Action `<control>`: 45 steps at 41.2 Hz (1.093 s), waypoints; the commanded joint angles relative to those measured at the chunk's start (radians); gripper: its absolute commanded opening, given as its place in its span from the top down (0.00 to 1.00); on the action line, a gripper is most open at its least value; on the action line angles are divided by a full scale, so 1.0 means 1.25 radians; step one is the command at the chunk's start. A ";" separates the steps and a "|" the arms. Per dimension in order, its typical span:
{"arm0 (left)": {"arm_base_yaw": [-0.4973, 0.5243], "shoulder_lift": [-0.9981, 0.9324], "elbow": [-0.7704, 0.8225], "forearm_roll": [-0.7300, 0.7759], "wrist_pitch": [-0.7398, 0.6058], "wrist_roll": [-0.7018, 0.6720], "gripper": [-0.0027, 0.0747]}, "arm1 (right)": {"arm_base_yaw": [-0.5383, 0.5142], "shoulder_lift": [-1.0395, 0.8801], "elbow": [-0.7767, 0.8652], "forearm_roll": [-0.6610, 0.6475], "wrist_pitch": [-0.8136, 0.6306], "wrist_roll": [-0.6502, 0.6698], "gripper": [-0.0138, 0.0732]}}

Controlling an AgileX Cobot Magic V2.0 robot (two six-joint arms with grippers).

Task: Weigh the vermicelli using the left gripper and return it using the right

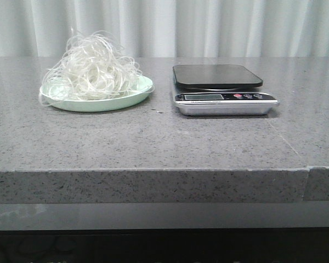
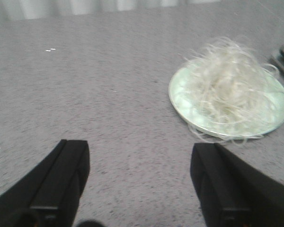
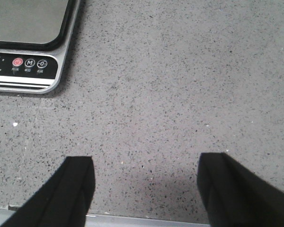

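Observation:
Next, I move my left gripper to the vermicelli on the pale green plate and close it around the middle of its heap (image 1: 91,71) (image 2: 229,87).
The vermicelli (image 1: 93,70) is a fluffy tangle of thin white strands heaped on a pale green plate (image 1: 140,94) at the table's left. It also shows in the left wrist view (image 2: 229,87), on the plate (image 2: 180,97). A silver kitchen scale (image 1: 223,89) with a black platform stands to the plate's right, nothing on it; its corner shows in the right wrist view (image 3: 31,42). My left gripper (image 2: 139,163) is open and empty over bare table, short of the plate. My right gripper (image 3: 146,182) is open and empty near the table's front edge. Neither gripper shows in the front view.
The grey speckled stone table (image 1: 164,142) has a seam at the front right. A white curtain (image 1: 208,24) hangs behind it. The table's front edge (image 3: 146,220) lies just under my right fingers.

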 commanded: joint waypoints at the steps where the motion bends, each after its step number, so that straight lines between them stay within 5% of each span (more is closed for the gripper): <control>1: -0.052 0.060 -0.064 -0.005 -0.052 0.007 0.29 | -0.006 0.002 -0.020 -0.003 -0.037 -0.002 0.19; 16: -0.176 0.350 -0.228 -0.029 -0.061 0.007 0.29 | -0.006 0.002 -0.020 -0.003 -0.029 -0.002 0.19; 45: -0.180 0.729 -0.439 -0.063 -0.105 0.007 0.29 | -0.006 0.002 -0.020 -0.003 -0.028 -0.002 0.19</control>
